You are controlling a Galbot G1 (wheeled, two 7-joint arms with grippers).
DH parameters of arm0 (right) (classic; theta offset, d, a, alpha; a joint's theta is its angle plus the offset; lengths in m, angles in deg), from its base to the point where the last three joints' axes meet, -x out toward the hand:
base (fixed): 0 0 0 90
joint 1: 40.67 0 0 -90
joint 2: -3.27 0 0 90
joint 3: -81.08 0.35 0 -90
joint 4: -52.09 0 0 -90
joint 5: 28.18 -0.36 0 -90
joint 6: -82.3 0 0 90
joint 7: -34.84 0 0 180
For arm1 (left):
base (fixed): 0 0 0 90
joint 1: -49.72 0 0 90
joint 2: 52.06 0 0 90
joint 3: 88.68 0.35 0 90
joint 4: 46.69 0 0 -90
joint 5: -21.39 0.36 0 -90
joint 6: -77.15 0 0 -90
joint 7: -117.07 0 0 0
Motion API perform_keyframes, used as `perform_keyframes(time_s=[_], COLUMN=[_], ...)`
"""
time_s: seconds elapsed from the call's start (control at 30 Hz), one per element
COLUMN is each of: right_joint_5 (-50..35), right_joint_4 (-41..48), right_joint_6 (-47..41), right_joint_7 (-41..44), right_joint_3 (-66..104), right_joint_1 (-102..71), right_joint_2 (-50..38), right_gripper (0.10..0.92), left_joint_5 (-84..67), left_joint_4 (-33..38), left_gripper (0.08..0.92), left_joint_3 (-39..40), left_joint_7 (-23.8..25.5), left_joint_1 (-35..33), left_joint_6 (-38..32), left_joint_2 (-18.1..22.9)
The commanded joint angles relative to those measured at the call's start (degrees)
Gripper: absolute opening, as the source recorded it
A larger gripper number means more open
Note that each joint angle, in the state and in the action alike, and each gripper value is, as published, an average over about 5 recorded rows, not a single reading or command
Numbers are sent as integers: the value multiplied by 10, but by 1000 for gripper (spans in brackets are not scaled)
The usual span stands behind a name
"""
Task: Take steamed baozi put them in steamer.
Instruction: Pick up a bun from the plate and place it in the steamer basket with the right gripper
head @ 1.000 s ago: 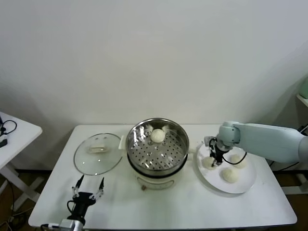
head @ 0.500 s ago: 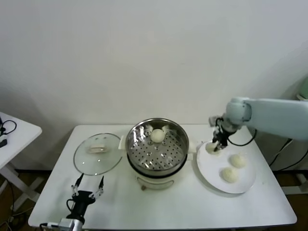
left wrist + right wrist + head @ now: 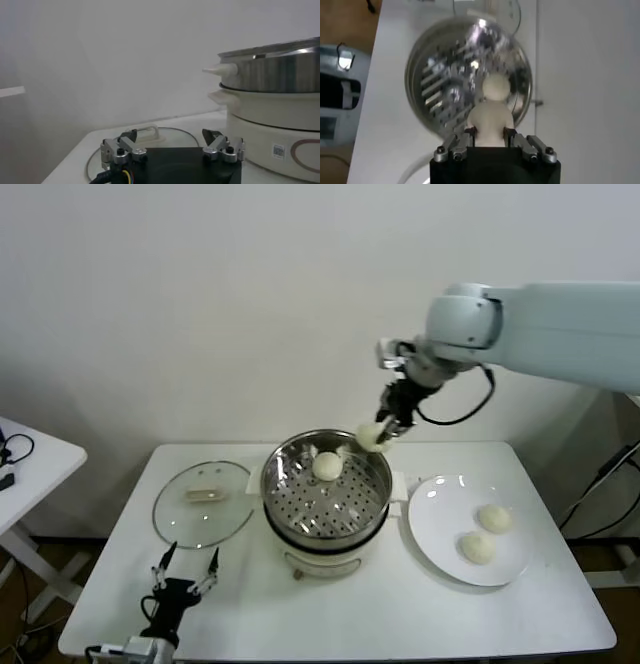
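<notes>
Next, my right gripper releases its baozi, now held above the steamer's rim, in the steamer between the baozi lying there and the steamer's side (image 3: pixel 297 489) (image 3: pixel 476 53) nearest the glass lid.
My right gripper (image 3: pixel 383 428) is shut on a creamy-white baozi (image 3: pixel 370 436) and holds it in the air above the far right rim of the steamer (image 3: pixel 372 502). In the right wrist view the held baozi (image 3: pixel 490 121) sits between the fingers over the perforated basket (image 3: pixel 445 80). One baozi (image 3: pixel 328 466) lies in the steamer at the back; it also shows in the right wrist view (image 3: pixel 496 86). Two baozi (image 3: pixel 494 517) (image 3: pixel 477 548) lie on the white plate (image 3: pixel 434 522). My left gripper (image 3: pixel 183 570) is open and empty near the table's front left.
The round glass lid (image 3: pixel 202 502) lies flat left of the steamer, also in the left wrist view (image 3: pixel 150 136). The steamer's steel wall and white pot base (image 3: pixel 280 125) stand close to the left gripper. A small white side table (image 3: pixel 25 459) stands at far left.
My right gripper lifted a baozi off the plate and carried it up and left to above the steamer's rim. The plate went from three baozi to two. The left arm stayed still.
</notes>
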Motion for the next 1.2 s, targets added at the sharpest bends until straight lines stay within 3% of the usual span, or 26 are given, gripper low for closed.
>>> perform_keyframes(time_s=[0.03, 0.43, 0.8, 0.9, 1.2], right_joint_5=[-19, 99, 130, 136, 89], right_joint_4=[51, 140, 196, 199, 143], right_joint_6=[-53, -24, -12, -6, 19], right_joint_7=[-52, -43, -40, -39, -4], right_joint_3=[94, 50, 64, 68, 64], right_joint_1=[-124, -233, -278, -279, -204], right_joint_2=[139, 167, 181, 180, 119], right_gripper=[430, 433, 435, 465, 707], left_joint_5=[-1, 0, 0, 0, 2], left_joint_4=[-1, -16, -31, -33, -31], left_gripper=[823, 823, 823, 823, 823], left_joint_3=[-2, -2, -2, -2, -4], left_joint_7=[1, 1, 1, 1, 0], left_joint_1=[-1, 7, 14, 14, 12], left_joint_6=[0, -1, -5, -5, -9], left_joint_2=[-1, -5, -8, -8, -7])
